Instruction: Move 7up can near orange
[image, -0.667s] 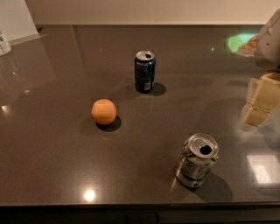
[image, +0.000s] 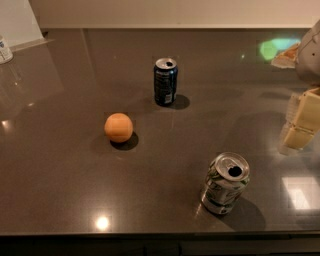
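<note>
The upper half of the 7up can (image: 225, 181) near the table's front edge is the next place for my gripper to go and close around the can's sides.
The 7up can (image: 225, 183), silver with green and white print and a dented side, stands upright near the table's front edge at the right. The orange (image: 118, 127) lies on the dark table to the can's left and a little farther back. My gripper (image: 301, 122) shows at the right edge as cream-coloured blocks, up and to the right of the 7up can and apart from it. It holds nothing that I can see.
A dark blue can (image: 165, 81) stands upright behind the orange, toward the middle back. A white object (image: 5, 49) sits at the far left edge. A green glare of light (image: 286, 56) lies at the back right. The dark table's (image: 60, 190) front edge runs along the bottom.
The gripper has shifted slightly at the right edge. The cans and the orange have not moved.
</note>
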